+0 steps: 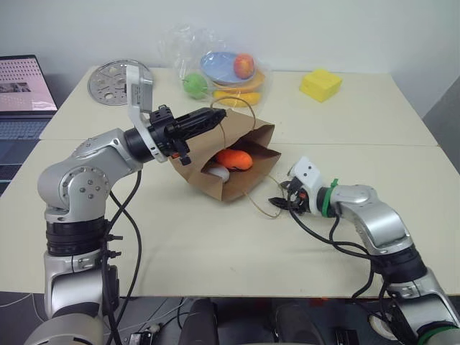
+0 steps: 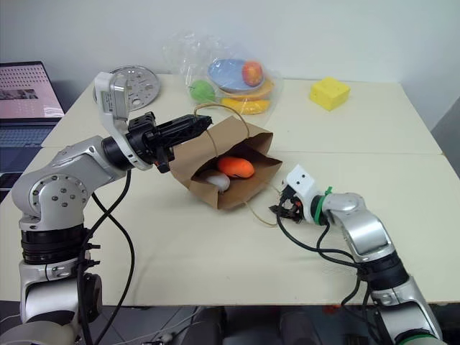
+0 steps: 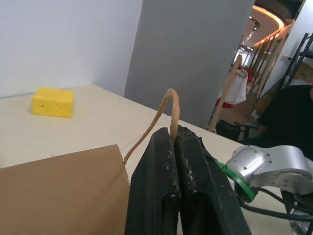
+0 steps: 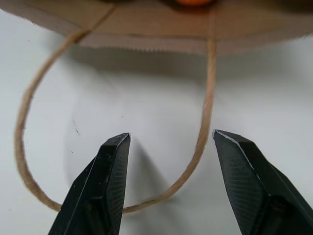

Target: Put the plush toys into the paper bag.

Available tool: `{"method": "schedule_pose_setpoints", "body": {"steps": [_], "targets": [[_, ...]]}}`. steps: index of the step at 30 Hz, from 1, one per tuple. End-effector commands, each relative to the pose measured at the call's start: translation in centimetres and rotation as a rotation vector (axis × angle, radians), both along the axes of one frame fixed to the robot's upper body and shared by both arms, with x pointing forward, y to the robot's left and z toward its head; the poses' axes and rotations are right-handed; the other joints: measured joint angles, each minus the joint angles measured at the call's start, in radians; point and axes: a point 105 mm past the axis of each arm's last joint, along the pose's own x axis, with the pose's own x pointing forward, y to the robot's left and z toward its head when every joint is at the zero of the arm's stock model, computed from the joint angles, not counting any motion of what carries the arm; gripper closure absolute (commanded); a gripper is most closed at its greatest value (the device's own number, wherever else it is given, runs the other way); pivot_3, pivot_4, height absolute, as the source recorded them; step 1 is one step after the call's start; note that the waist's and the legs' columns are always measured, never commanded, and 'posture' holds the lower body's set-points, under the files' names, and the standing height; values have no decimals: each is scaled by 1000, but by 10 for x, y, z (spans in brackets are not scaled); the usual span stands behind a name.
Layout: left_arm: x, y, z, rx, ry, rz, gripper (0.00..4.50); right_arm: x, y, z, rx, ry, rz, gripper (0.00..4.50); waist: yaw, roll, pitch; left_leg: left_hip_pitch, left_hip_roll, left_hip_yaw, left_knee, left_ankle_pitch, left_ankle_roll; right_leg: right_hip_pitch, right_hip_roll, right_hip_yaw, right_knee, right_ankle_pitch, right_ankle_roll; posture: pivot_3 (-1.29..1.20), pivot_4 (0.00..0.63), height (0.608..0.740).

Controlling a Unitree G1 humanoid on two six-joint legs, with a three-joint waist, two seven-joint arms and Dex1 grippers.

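Note:
Next, my left gripper releases the paper bag so that it sits upright on the table point(image 1: 265, 177) between the fruit bag and my right gripper. The paper bag now lies tilted on the table.
The brown paper bag point(image 1: 241, 123) lies tilted on the table with its mouth open toward my right arm. Inside it sit the plush toys: an orange carrot point(image 1: 234, 159) and, beneath it, a white egg point(image 1: 218, 172). My left gripper point(image 1: 215, 116) is shut on the bag's upper twine handle point(image 3: 172, 105) and holds that side up. My right gripper point(image 1: 277, 203) is low over the table just in front of the bag's mouth. It is open, and the lower handle loop point(image 4: 203, 132) lies on the table between its fingers, untouched.
A clear plastic bag of glossy fruit point(image 1: 223, 72) stands at the back of the table, with a yellow block point(image 1: 320, 85) to its right and a round metal plate point(image 1: 115, 77) to its left. A laptop point(image 1: 25, 90) sits at the far left.

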Motion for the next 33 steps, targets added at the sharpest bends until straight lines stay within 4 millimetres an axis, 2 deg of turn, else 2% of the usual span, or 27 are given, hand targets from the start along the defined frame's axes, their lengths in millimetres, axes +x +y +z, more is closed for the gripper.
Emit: {"method": "schedule_pose_setpoints", "body": {"steps": [1,4,6,10,14,17,20,25,29,33], "targets": [[-6,3,13,0,-67,8,4500,-2,8,20,90,-13,29,2619,0,0,0,0,0,0,0,0,0,0,0,0,0,0,0,0,150,740],[-6,4,13,0,-68,10,4500,-5,10,25,111,-5,44,3750,0,0,0,0,0,0,0,0,0,0,0,0,0,0,0,0,150,740],[-5,6,14,0,-69,13,4500,-14,9,37,156,7,71,4476,0,0,0,0,0,0,0,0,0,0,0,0,0,0,0,0,150,740],[-4,4,16,2,-72,6,4500,-34,7,71,269,30,132,4476,3,0,0,0,0,-1,0,0,0,0,0,0,0,0,0,0,150,740],[2,1,19,7,-89,1,4500,-35,-5,114,367,-18,102,4476,3,0,0,0,0,0,0,0,0,0,0,0,0,0,0,0,150,740],[6,0,21,12,-103,-4,4500,-35,-9,129,400,-23,91,4476,2,0,0,0,0,0,0,0,0,0,0,0,-1,0,0,0,150,740],[18,-2,25,7,-117,-8,4500,-36,-13,154,461,-35,78,4476,3,1,0,0,0,0,0,0,0,0,0,0,-1,0,0,0,150,740],[33,-10,18,1,-108,-15,4500,-29,-10,162,495,-43,31,4476,2,1,0,-1,0,0,-1,0,0,-1,0,0,-1,0,0,0,150,740],[36,-15,22,-11,-119,-39,4500,-24,-16,175,510,-81,-1,4476,2,1,0,-3,0,0,-2,0,0,-2,0,0,-1,0,0,0,150,740],[37,-19,18,4,-112,-54,4500,-21,-21,173,499,-64,-27,4476,2,1,1,-3,0,0,-2,0,0,-3,0,-1,-1,0,0,0,150,740]]}}
